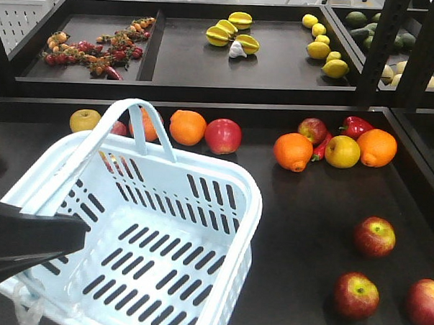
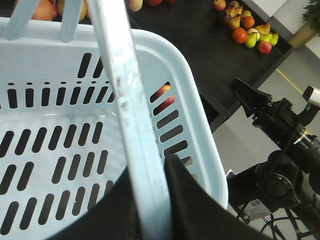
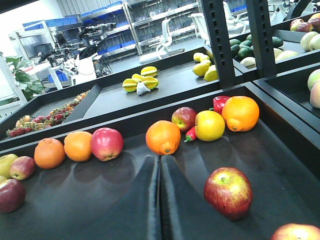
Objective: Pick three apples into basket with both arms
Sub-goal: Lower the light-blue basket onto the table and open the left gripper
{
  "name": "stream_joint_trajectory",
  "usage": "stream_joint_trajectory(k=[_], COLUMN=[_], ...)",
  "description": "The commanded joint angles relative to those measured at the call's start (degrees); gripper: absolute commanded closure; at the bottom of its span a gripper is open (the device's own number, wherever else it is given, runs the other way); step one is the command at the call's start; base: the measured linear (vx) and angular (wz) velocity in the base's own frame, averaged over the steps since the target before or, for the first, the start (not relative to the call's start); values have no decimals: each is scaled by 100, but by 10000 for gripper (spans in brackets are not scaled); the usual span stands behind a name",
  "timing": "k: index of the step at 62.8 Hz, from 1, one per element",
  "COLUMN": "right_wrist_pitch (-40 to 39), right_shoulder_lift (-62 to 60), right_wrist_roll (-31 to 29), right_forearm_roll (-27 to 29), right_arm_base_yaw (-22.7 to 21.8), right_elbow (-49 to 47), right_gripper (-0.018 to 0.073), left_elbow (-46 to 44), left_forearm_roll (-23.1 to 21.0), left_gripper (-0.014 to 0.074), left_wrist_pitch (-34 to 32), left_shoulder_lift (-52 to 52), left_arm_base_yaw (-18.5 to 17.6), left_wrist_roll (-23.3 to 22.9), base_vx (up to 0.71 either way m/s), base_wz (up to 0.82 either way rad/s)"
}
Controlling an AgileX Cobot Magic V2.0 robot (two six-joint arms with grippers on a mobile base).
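Note:
Next, my left gripper lets go of the pale blue basket on the open black table (image 1: 219, 247) beside the three dark red apples.
The pale blue basket (image 1: 222, 206) hangs empty from my left gripper above the left of the black table, tilted, one hoop handle (image 1: 133, 112) raised. My left gripper (image 2: 150, 167) is shut on a basket handle (image 2: 125, 100); it shows as a black wedge (image 1: 33, 244) at the basket's near left corner. Three dark red apples with yellow-green patches lie at the right: one (image 1: 374, 236) farther back, two (image 1: 356, 295) (image 1: 425, 304) nearer. My right gripper (image 3: 160, 160) is shut with nothing in it, just left of the nearest apple (image 3: 228, 192); another apple (image 3: 296, 232) peeks in at the bottom edge.
Along the back of the table lie oranges (image 1: 293, 151), a yellow apple (image 1: 343, 151), a red pepper (image 1: 355, 126) and other red apples (image 1: 223, 136). A raised tray behind holds starfruit (image 1: 230, 32) and lemons (image 1: 319, 48). A black post (image 1: 384, 47) stands at the right.

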Motion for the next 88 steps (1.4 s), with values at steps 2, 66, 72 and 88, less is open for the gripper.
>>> stream_joint_trajectory(k=[2,66,72,88], right_wrist_pitch=[-402,-402,-402,-402], right_shoulder_lift=[-61,-61,-61,-61], right_wrist_roll=[-30,-30,-30,-30], right_forearm_roll=[-36,-36,-36,-36], right_arm_base_yaw=[-45,-45,-45,-45], right_elbow=[73,73,73,73], right_gripper=[564,564,564,564], left_elbow=[-189,-4540,-4540,-4540], left_forearm_roll=[-574,-433,-419,-415], left_gripper=[603,603,603,603], left_wrist_pitch=[-383,1595,1595,1569], left_shoulder_lift=[226,5641,5849,6233], left_arm_base_yaw=[-11,-62,-104,-437], left_wrist_roll=[381,2903,2903,3156], base_vx=[0,0,0,0], base_wz=[0,0,0,0])
